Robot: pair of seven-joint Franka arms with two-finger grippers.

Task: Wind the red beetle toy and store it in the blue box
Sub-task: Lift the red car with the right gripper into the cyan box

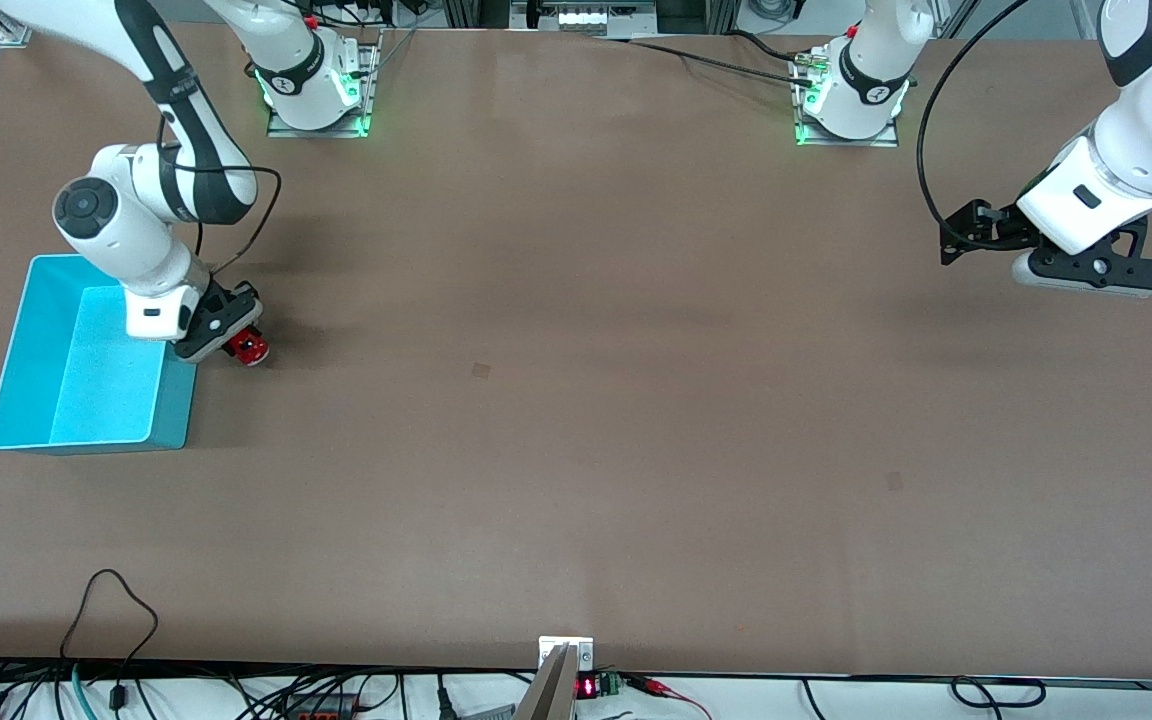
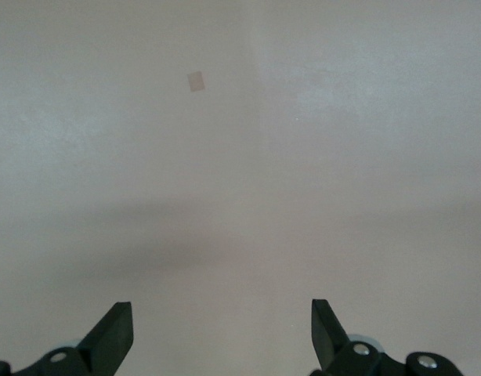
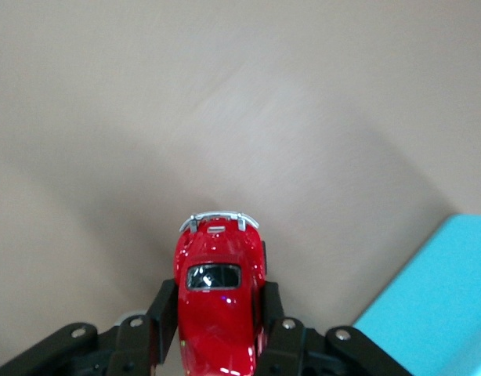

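Next, I let go of the red beetle toy with my right gripper on the blue box's bottom [image 1: 126, 323], close to the end nearest my base.
The red beetle toy [image 1: 248, 346] [image 3: 218, 290] is a small glossy red car with a silvery bumper and a dark window. My right gripper [image 1: 236, 345] [image 3: 218, 313] is shut on it, one black finger [image 3: 164, 309] pressed against each side of the body. Toy and gripper are low over the table just beside the blue box [image 1: 21, 330], at the box's wall toward the table's middle. A corner of the blue box [image 3: 444, 298] shows in the right wrist view. My left gripper [image 1: 976, 235] [image 2: 221, 333] waits open over the left arm's end of the table, with nothing between its fingers.
The brown table top [image 1: 576, 400] has two small dark square marks [image 1: 480, 370] [image 1: 894, 481]. Cables [image 1: 106, 620] hang over the table edge nearest the front camera, beside a small metal bracket [image 1: 564, 665]. The arm bases [image 1: 316, 90] [image 1: 848, 100] stand along the edge farthest from it.
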